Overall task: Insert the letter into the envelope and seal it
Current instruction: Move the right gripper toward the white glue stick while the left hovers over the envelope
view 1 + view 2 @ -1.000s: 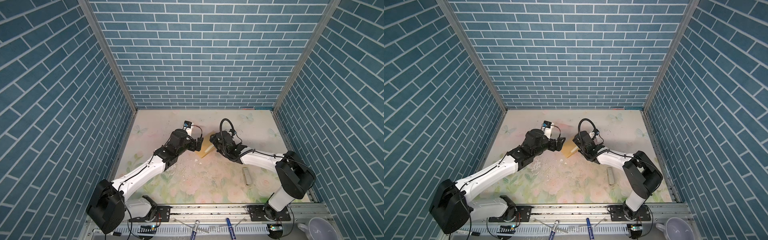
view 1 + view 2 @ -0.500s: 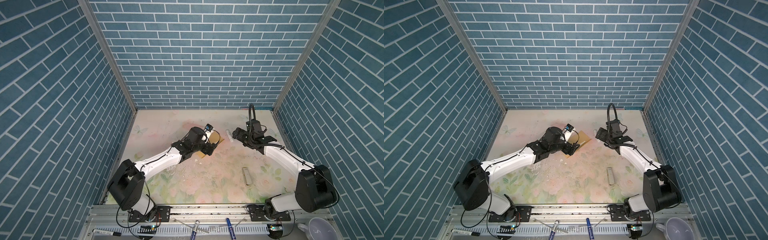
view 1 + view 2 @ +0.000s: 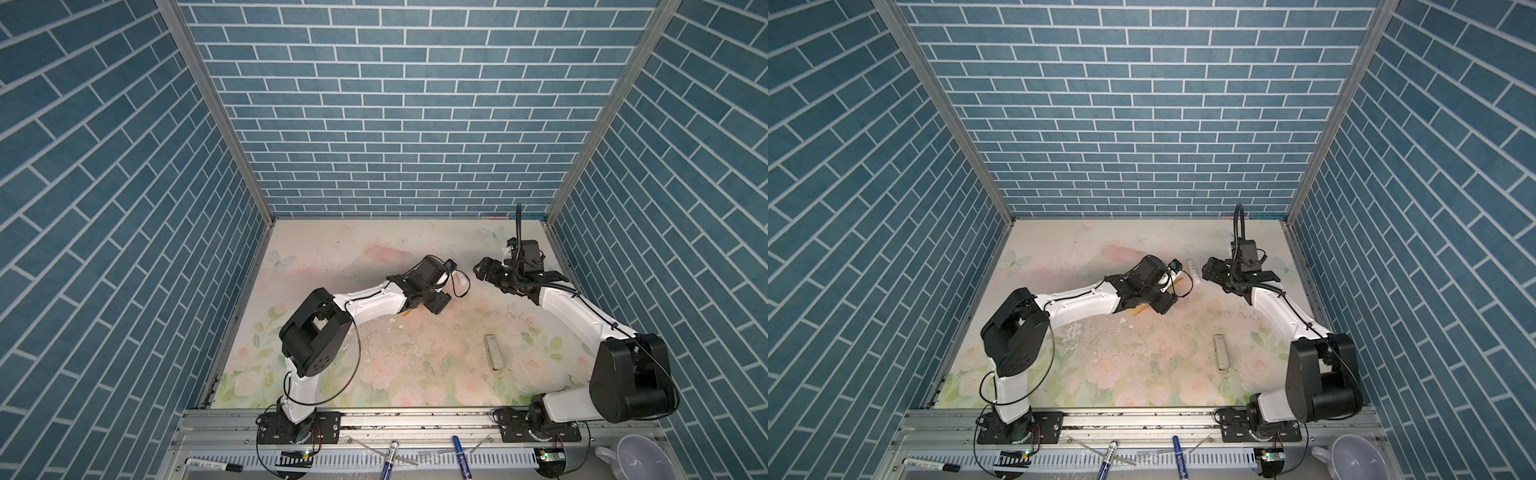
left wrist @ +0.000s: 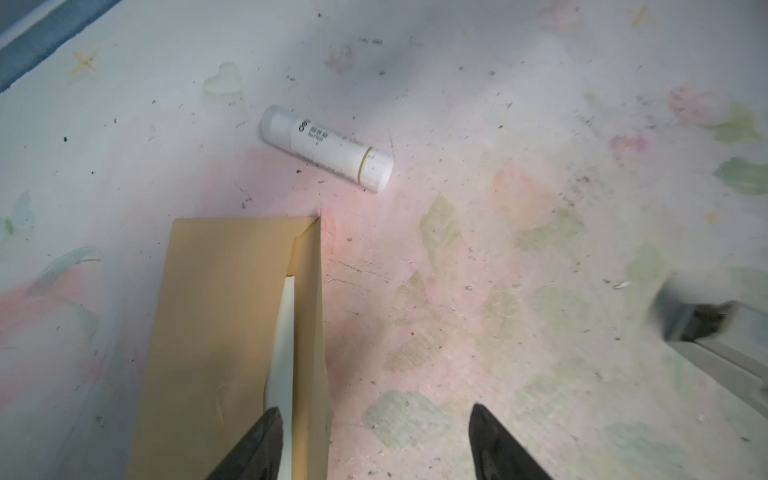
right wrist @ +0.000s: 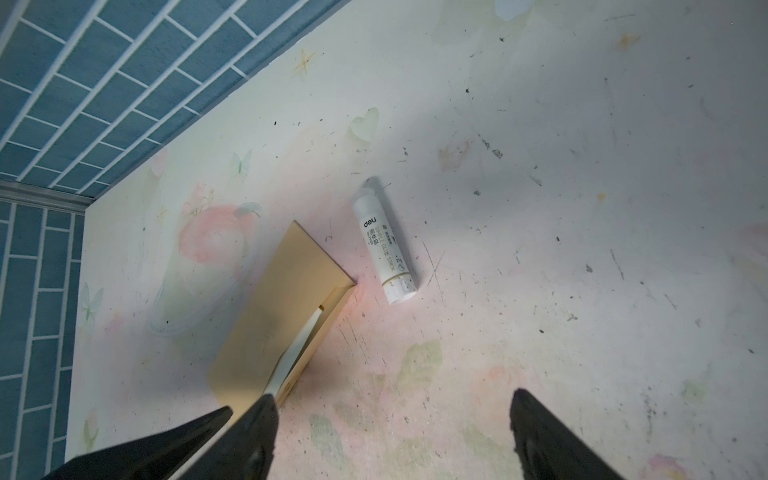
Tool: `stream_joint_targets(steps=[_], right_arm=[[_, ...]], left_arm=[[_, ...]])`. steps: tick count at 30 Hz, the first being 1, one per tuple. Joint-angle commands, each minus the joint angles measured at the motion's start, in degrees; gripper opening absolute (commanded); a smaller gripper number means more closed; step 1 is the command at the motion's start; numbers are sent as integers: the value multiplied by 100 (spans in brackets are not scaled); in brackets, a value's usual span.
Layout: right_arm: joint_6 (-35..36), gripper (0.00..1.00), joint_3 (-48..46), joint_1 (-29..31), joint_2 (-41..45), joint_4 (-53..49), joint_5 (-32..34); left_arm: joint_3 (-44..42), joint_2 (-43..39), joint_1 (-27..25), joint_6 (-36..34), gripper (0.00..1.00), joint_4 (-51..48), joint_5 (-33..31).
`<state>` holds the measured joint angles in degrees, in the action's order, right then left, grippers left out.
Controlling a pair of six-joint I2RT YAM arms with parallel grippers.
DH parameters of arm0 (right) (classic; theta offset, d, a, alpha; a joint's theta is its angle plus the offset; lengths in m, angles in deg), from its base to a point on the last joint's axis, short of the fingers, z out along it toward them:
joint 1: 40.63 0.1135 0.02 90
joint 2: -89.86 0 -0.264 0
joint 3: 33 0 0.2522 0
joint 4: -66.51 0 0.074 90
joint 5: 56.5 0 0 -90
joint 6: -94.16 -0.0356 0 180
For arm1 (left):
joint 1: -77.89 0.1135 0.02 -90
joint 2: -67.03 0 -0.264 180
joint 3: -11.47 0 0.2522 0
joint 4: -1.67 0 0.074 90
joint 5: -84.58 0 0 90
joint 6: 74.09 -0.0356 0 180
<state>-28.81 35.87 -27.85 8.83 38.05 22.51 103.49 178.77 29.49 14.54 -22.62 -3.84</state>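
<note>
The white glue stick is next for my right gripper, which should go to it and close near the glue stick's far end (image 3: 457, 273) (image 5: 368, 212), to get glue for sealing the envelope.
The mustard-yellow envelope (image 4: 224, 332) lies flat on the floral table, its flap folded over but standing slightly ajar. A pale strip (image 4: 284, 332) shows in the gap under the flap. The letter is otherwise hidden. My left gripper (image 4: 374, 415) is open and low over the envelope, one fingertip (image 4: 270, 419) on the flap seam and the other over bare table. In both top views the left gripper (image 3: 438, 302) (image 3: 1163, 305) covers all but a sliver of the envelope (image 3: 409, 311). My right gripper (image 5: 392, 399) (image 3: 484, 268) is open and empty, to the right of the envelope (image 5: 274, 324).
A white glue stick (image 4: 326, 147) (image 5: 384, 245) (image 3: 461, 280) lies just beyond the envelope's end, between the two grippers. A small grey bar (image 3: 494, 353) lies at the front right. Markers and a cup (image 3: 636, 461) sit off the table's front rail.
The right arm has drawn back to the right, away from the envelope. The left arm has swung across over the envelope, hiding it in the top views, and its jaws have narrowed somewhat.
</note>
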Motion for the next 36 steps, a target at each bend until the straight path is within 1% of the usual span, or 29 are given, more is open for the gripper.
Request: stream_joint_targets(steps=[1, 4, 7, 10, 13, 16, 18, 23, 25, 30, 33, 36], right_arm=[[63, 86, -259, -28, 191, 234, -125], [72, 85, -299, -39, 215, 270, -156], [41, 84, -356, -38, 220, 370, -250], [21, 83, -385, -38, 202, 422, -329], [19, 83, -405, -38, 176, 426, -404], [52, 82, -396, -38, 176, 380, -439], [109, 82, -362, -38, 176, 317, -419], [328, 82, -209, -45, 176, 108, -378], [402, 82, -147, -55, 159, 34, -383], [574, 82, 57, -82, 56, -197, -440], [714, 82, 212, -88, -45, -379, -502], [881, 82, 445, -94, -202, -641, -550]], left_arm=[[259, 237, 2, -142, 68, -248, -303], [352, 438, -2, -171, 64, -257, -448], [425, 611, 5, -221, 57, -235, -590], [489, 747, 6, -280, 46, -224, -713], [524, 796, 6, -452, 33, -213, -791], [502, 756, 6, -742, 18, -247, -815], [443, 653, 6, -1046, 11, -283, -810], [-73, 154, 6, -2004, 6, -88, -812], [-372, -124, 6, -2377, 2, 104, -848], [-1278, -896, -3, -3219, 1, 675, -610], [-1712, -1180, -24, -3510, 1, 919, -472], [-2152, -1396, -53, -3765, 1, 1223, -192]])
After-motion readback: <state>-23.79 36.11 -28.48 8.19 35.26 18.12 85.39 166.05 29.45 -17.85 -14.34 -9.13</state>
